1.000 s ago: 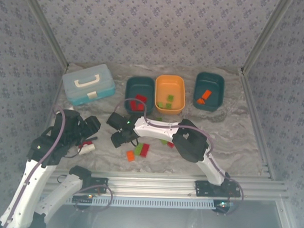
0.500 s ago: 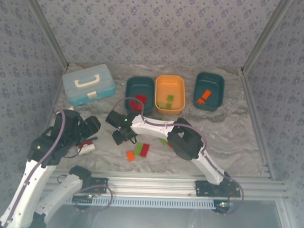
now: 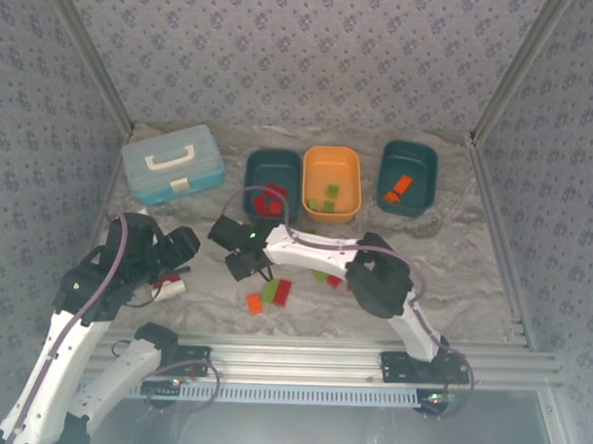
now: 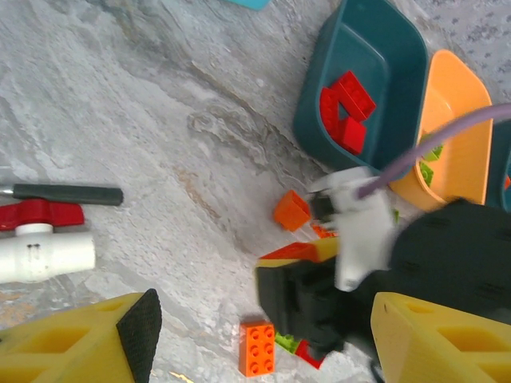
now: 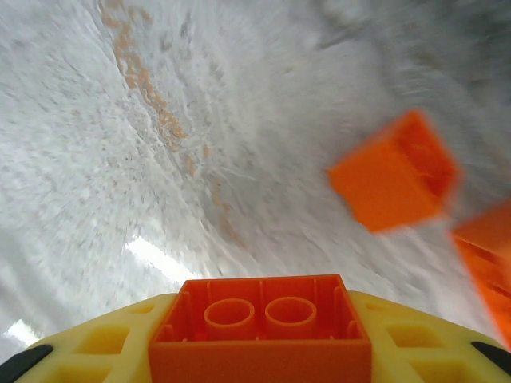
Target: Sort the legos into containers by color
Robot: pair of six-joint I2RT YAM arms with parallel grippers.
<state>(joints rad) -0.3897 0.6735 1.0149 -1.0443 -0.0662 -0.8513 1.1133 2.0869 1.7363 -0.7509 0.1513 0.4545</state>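
Note:
The orange lego, still held just above the table, will go down next to the small orange lego in its teal tub (image 3: 409, 196), placed by my right gripper.
My right gripper (image 3: 240, 263) is shut on an orange lego (image 5: 262, 329) just above the table, left of centre; the same lego (image 4: 292, 253) peeks out of it in the left wrist view. My left gripper (image 4: 263, 351) stands open and holds nothing; in the top view it (image 3: 176, 249) hovers at the left. The left teal tub (image 3: 251, 177) holds red legos, the orange tub (image 3: 330, 168) green ones, the right teal tub (image 3: 412, 156) orange ones. Loose on the table lie an orange lego (image 3: 255, 302), a green one (image 3: 271, 291) and a red one (image 3: 282, 293).
A light blue case (image 3: 172, 164) stands at the back left. A white cylinder with a red end (image 4: 44, 254) lies beside my left gripper. A square orange lego (image 4: 291, 211) sits near the left teal tub. More green and red legos (image 3: 326, 278) lie under the right arm.
The right arm's elbow swung left, then back to the right, while its gripper stayed near the same spot with the orange lego. The left arm has not moved.

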